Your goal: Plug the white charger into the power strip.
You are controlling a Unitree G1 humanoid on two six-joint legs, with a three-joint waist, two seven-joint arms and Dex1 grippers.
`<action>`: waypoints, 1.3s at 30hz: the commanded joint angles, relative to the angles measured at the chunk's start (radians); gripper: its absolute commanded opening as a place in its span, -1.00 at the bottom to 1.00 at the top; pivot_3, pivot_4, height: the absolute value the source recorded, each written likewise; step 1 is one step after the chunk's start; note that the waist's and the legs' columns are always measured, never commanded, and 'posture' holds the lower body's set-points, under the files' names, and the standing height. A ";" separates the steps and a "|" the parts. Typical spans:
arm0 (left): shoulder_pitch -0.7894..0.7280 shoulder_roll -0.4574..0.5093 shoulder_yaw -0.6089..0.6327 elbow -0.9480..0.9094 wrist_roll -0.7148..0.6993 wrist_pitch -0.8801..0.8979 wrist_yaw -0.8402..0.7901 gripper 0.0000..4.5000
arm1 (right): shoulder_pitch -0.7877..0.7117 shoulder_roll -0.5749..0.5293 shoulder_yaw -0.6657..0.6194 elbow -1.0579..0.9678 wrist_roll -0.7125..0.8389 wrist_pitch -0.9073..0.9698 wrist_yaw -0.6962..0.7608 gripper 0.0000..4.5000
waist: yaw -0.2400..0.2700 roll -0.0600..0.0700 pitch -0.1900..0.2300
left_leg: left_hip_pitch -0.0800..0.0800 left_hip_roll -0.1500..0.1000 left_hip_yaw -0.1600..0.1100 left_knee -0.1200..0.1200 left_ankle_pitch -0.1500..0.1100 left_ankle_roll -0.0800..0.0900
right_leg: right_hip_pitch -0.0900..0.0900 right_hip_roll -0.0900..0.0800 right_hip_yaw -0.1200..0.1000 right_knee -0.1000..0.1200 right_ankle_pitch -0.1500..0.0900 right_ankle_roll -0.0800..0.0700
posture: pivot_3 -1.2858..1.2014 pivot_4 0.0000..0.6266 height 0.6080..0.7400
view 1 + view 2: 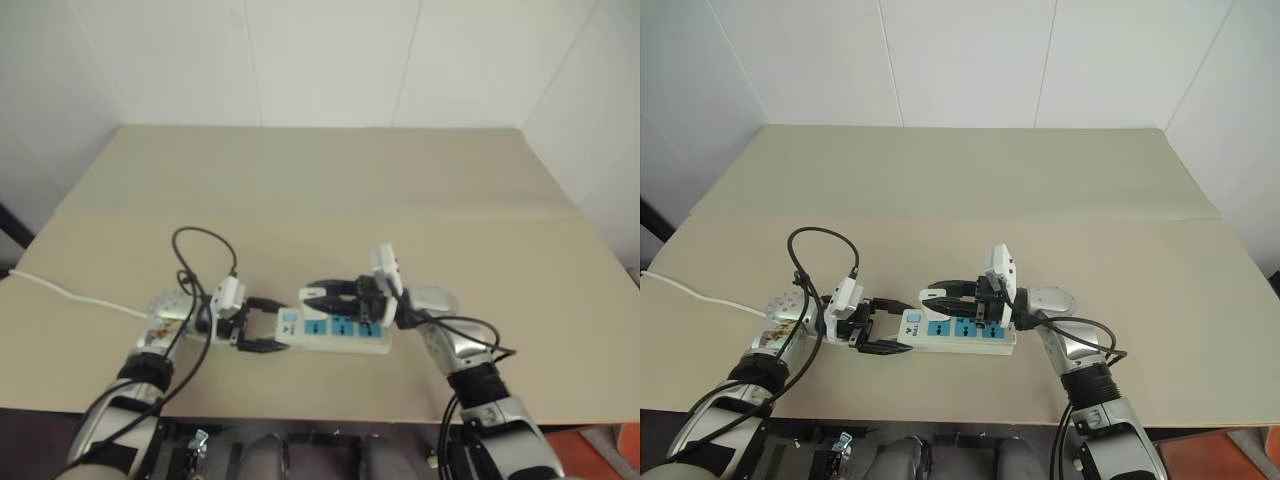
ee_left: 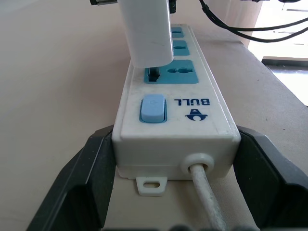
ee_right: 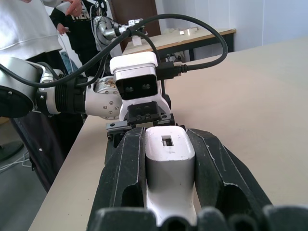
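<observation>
Next, I release the white charger from my right gripper upright in the power strip's blue socket [image 1: 315,325] nearest the switch.
The power strip [image 1: 345,335] lies flat on the tan table [image 1: 300,190] close to its front edge, blue sockets facing up. My left gripper [image 1: 268,325] is shut on its switch end; in the left wrist view both black fingers [image 2: 96,163] press against the strip's sides beside the blue switch [image 2: 153,109]. My right gripper [image 3: 168,137] is shut on the white charger [image 3: 170,154]. The charger [image 2: 147,33] stands upright over the socket nearest the switch, with a dark prong at the slot. How deep the prong sits I cannot tell.
The strip's thin white cord [image 1: 60,290] runs left across the table and off its edge. Black cables [image 1: 205,245] loop above my left wrist. Beyond the table, the right wrist view shows a person [image 3: 29,24] and a desk [image 3: 192,36].
</observation>
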 commanded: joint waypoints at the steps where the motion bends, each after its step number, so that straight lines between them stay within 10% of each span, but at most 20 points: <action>1: 0.010 0.004 0.000 -0.007 0.003 -0.006 -0.003 0.44 | 0.003 0.004 -0.004 -0.015 -0.011 -0.024 -0.009 -0.51 | 0.000 0.000 0.000 | 0.000 0.000 0.000 0.000 0.000 0.000 | 0.000 0.000 0.000 0.000 0.000 0.000 | 0.03 -0.52 1.00; 39: 0.021 0.004 0.015 -0.017 0.006 -0.002 -0.003 0.44 | 0.119 -0.051 0.078 -0.021 -0.126 -0.239 0.014 -0.51 | 0.001 0.000 0.000 | 0.002 0.000 0.000 0.000 0.000 0.000 | 0.003 0.000 0.000 -0.001 0.000 0.000 | 0.03 -0.52 1.00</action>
